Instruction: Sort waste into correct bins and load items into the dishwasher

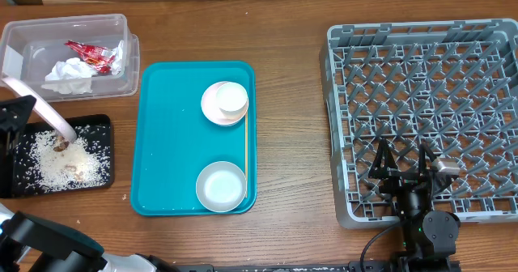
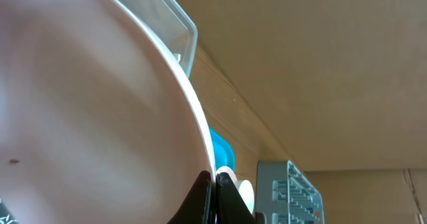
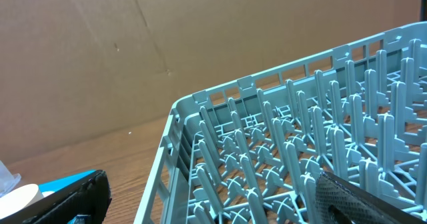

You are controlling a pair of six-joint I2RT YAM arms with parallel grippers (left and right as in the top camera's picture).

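Note:
Next, I release the large pale pink plate from my left gripper on the teal tray [image 1: 175, 147] beside the grey-blue bowl.
My left gripper [image 2: 215, 184] is shut on the rim of the large pale pink plate [image 1: 40, 106], held tilted on edge over the black tray [image 1: 95, 126]; the plate fills the left wrist view [image 2: 87, 104]. White rice scraps [image 1: 65, 165] lie in the black tray. The clear tub [image 1: 113, 25] holds the white napkin [image 1: 69, 76] and red wrapper [image 1: 91, 55]. On the teal tray [image 1: 170, 142] sit the white cup [image 1: 231, 99] on the pink saucer [image 1: 212, 108], the grey-blue bowl [image 1: 220, 184] and the chopstick [image 1: 246, 146]. My right gripper [image 1: 403, 160] is open over the grey rack's [image 1: 340, 61] front edge.
The rack's upright pegs [image 3: 287, 151] fill the right wrist view. The right arm's base [image 1: 425, 227] stands at the table's front edge below the rack. Bare wooden table lies between the teal tray and the rack.

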